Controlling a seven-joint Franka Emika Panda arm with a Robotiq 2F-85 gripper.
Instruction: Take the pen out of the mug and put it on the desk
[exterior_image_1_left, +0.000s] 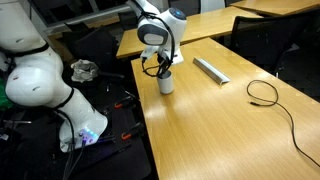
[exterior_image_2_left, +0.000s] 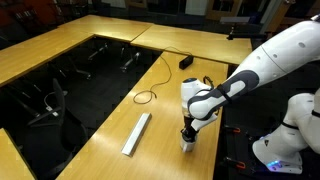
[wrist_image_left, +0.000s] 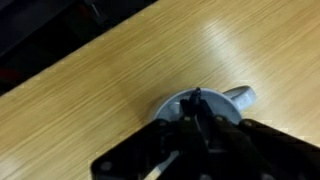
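Observation:
My gripper needs to let go of the pen on the bare wood (exterior_image_1_left: 162, 123) (wrist_image_left: 66, 97) along the edge of the desk, a little way from the mug.
A pale grey mug (exterior_image_1_left: 166, 84) stands on the wooden desk near its edge; it also shows in an exterior view (exterior_image_2_left: 187, 142) and in the wrist view (wrist_image_left: 172, 105), with its handle to the right. My gripper (exterior_image_1_left: 160, 67) (exterior_image_2_left: 187, 128) hangs straight above the mug with its fingertips at the rim. In the wrist view the two fingers (wrist_image_left: 196, 108) are drawn together around a thin dark pen (wrist_image_left: 197, 96), whose tip pokes up between them over the mug's mouth. The rest of the pen is hidden by the fingers.
A flat grey bar (exterior_image_1_left: 211, 69) (exterior_image_2_left: 136, 133) lies on the desk beside the mug. A black cable loop (exterior_image_1_left: 265, 92) (exterior_image_2_left: 147, 96) lies farther along. The desk edge (exterior_image_1_left: 140, 95) drops to a dark floor gap close to the mug.

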